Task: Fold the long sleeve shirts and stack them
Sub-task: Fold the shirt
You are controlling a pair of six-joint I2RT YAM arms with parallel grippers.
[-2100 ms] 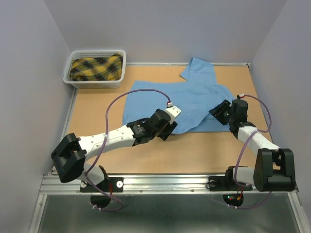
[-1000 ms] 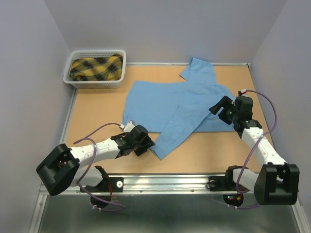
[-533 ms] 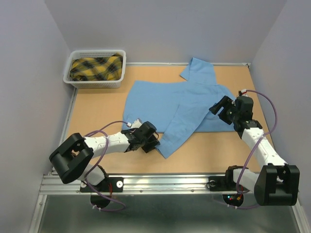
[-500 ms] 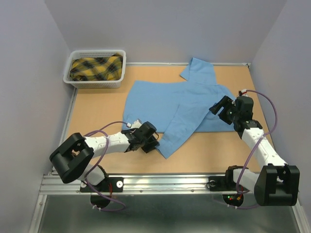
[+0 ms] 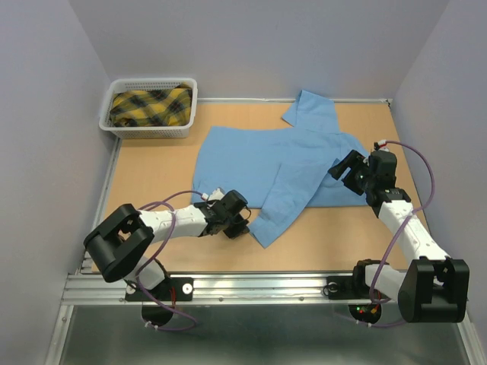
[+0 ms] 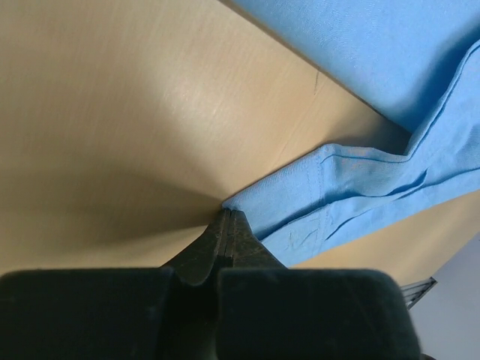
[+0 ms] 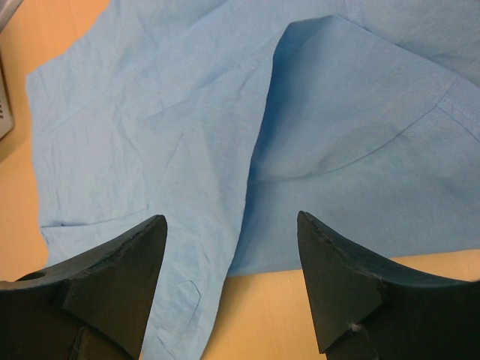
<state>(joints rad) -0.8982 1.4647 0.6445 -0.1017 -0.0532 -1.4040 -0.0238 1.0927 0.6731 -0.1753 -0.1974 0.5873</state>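
My right gripper should close on the folded sleeve's long edge (image 5: 288, 224) (image 7: 218, 312) just above the cuff, on the side of the light blue shirt's sleeve that faces it.
A light blue long sleeve shirt (image 5: 243, 156) lies spread across the middle of the table, one sleeve folded diagonally over its body toward the near edge. The end of that sleeve, the cuff (image 5: 268, 226), rests on the wood. My left gripper (image 5: 245, 223) is low on the table at the cuff's left corner. In the left wrist view its jaws (image 6: 229, 212) are pressed together with the corner of the cuff (image 6: 322, 199) drawn to a point at their tips. My right gripper (image 5: 342, 169) hovers over the shirt's right side; its fingers (image 7: 229, 219) stand wide apart above the shirt (image 7: 150, 135), holding nothing.
A white basket (image 5: 152, 81) at the back left holds a yellow and black plaid cloth (image 5: 148, 106). The other sleeve (image 5: 310, 110) reaches toward the back wall. Walls close in the table on three sides. A metal rail (image 5: 259, 285) runs along the near edge.
My left arm swung back from over the shirt, came down at the sleeve's end and shut its jaws at the cuff corner. The sleeve end shifted toward the near edge. The right arm rose a little and opened its gripper wider.
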